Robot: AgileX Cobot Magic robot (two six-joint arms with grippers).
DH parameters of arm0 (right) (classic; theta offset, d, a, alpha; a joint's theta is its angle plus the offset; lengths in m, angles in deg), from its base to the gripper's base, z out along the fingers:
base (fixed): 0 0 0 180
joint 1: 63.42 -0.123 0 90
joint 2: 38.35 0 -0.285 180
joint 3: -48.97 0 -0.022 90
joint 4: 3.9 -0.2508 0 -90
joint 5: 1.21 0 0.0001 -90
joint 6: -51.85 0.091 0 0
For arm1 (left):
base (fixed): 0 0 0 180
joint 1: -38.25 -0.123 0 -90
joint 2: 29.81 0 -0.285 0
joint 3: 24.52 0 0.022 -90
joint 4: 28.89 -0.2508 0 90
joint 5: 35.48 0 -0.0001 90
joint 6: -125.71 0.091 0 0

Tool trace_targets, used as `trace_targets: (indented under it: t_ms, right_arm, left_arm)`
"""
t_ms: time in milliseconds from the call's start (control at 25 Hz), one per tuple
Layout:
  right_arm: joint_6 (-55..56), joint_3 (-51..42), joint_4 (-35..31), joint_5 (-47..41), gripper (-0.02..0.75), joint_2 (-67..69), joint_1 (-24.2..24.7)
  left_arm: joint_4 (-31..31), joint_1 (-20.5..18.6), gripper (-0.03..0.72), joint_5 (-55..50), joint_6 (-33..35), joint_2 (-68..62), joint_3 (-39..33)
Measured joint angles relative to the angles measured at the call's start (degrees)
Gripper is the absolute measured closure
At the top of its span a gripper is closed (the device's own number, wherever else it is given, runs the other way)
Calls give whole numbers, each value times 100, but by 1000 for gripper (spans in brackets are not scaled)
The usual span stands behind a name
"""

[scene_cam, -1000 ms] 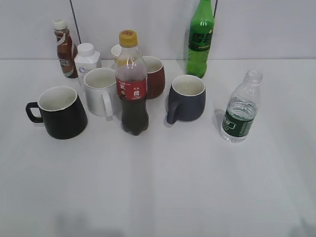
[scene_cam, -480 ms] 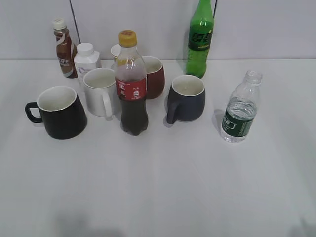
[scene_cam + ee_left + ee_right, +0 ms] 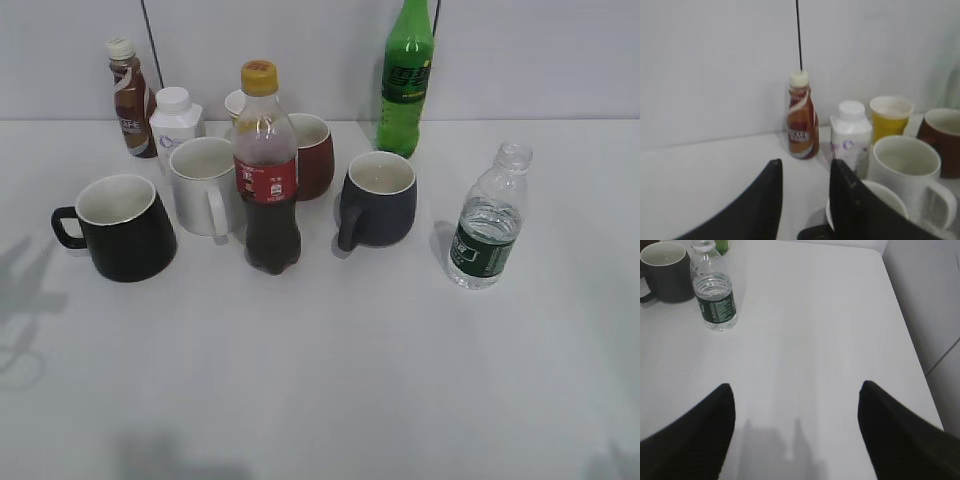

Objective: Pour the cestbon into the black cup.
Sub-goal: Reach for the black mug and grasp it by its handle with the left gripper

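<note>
Next, my left gripper needs to go to the handle (image 3: 65, 228) (image 3: 814, 232) of the black cup and close there.
The cestbon (image 3: 487, 225), a small clear bottle with a dark green label and no cap, stands upright at the right of the table. It also shows in the right wrist view (image 3: 715, 302), far ahead to the left of my right gripper (image 3: 796, 386), which is wide open and empty above bare table. The black cup (image 3: 125, 230) stands at the left with its handle pointing left. My left gripper (image 3: 806, 165) is open and empty. The black cup's white inside (image 3: 880, 200) shows just behind its right finger. Neither gripper shows in the exterior view.
Between cup and cestbon stand a white mug (image 3: 203, 185), a cola bottle (image 3: 267, 170), a dark red mug (image 3: 312, 155) and a grey-blue mug (image 3: 378, 200). Behind are a green soda bottle (image 3: 405, 75), a brown drink bottle (image 3: 130, 100) and a white bottle (image 3: 175, 120). The table's right edge (image 3: 905, 330) is near.
An arm's shadow has appeared on the table at the left of the black cup in the exterior view. The objects have not moved.
</note>
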Motion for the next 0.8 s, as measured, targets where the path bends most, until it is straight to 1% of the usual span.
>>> trace_targets:
  t_ms: [120,280,360,440,520,640,800]
  right_arm:
    - [0,0,0,0,148,0,0]
    - [0,0,0,0,148,0,0]
    - [0,0,0,0,148,0,0]
    - [0,0,0,0,148,0,0]
    - [0,0,0,0,148,0,0]
    - [5,0,0,0,148,0,0]
    - [5,0,0,0,148,0,0]
  left_arm:
    - [179,0,431,519,142,-970,0]
    - [234,0,431,961,232,-2088,-19]
    - [252,0,431,1493,237,-2597,-114]
    - [318,0,428,2236,250,-3004,-233]
    - [383,0,413,2692,369,-3387,-281]
    - [408,0,386,2867,461,-3848,-256]
    - [429,0,375,2901,471,-4166,16]
